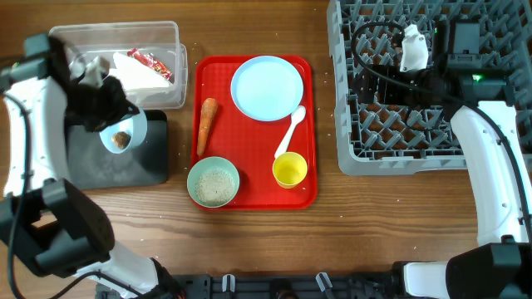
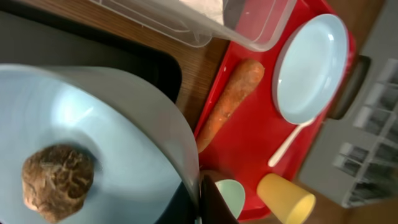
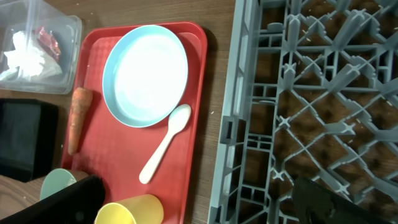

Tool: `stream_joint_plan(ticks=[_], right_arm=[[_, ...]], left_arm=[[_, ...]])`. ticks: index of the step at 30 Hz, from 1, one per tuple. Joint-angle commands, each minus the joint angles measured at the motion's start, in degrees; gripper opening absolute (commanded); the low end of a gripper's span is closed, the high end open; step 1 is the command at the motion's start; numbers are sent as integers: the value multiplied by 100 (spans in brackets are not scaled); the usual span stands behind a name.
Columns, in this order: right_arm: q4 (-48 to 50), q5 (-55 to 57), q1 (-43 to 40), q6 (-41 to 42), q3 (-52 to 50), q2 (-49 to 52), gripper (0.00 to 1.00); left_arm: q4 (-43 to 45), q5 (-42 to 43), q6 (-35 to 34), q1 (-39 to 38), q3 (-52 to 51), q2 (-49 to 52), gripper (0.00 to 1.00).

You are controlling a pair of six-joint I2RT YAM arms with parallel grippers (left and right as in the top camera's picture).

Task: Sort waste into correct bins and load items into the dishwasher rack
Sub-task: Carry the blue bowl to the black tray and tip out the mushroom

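Note:
My left gripper needs to set the light blue bowl down on the red tray [image 1: 243, 141] [image 2: 252, 129] between the carrot and the white spoon.
My left gripper [image 1: 112, 112] [image 2: 205, 199] is shut on the rim of the light blue bowl [image 1: 133, 126] [image 2: 93, 124] and holds it tilted over the black tray [image 1: 108, 170]. A brown nut-like scrap [image 1: 121, 139] [image 2: 57, 180] lies in the bowl. The clear tub [image 1: 173, 83] holds the napkin [image 1: 137, 76] and red wrapper [image 1: 150, 63]. On the red tray [image 1: 249, 158] are the carrot [image 1: 206, 124], pale blue plate [image 1: 267, 87], white spoon [image 1: 291, 129], yellow cup [image 1: 289, 169] and the green-white bowl [image 1: 214, 181] with rice. My right gripper [image 1: 378, 83] [image 3: 199, 205] is open and empty over the rack [image 1: 391, 158].
The grey rack fills the right side, close to the red tray's right edge, with a narrow strip of wood between them [image 3: 217, 93]. The clear tub and black tray sit one behind the other at the left, next to the red tray.

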Motion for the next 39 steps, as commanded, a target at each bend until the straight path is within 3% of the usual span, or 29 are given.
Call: stream_joint_plan(ticks=[1, 7, 14, 24, 32, 36, 39], right_arm=[[-28, 116, 37, 37, 111, 55, 100], [-50, 92, 68, 142, 111, 55, 100], [-94, 92, 68, 214, 111, 59, 100], [-94, 92, 68, 210, 111, 66, 100], [-109, 94, 68, 208, 111, 66, 100], [-111, 94, 68, 210, 111, 66, 100], [-136, 94, 68, 210, 111, 66, 100]], left_arm=[[129, 1906, 1482, 704, -514, 109, 4], [125, 3263, 2658, 1803, -968, 149, 4], [170, 4343, 3386, 2691, -1139, 149, 4], [684, 4426, 3410, 3040, -1517, 354, 4], [905, 5134, 3412, 3040, -1624, 1036, 4], [920, 5960, 3373, 3040, -1624, 1335, 4], [914, 5989, 3346, 3040, -1624, 1360, 4]])
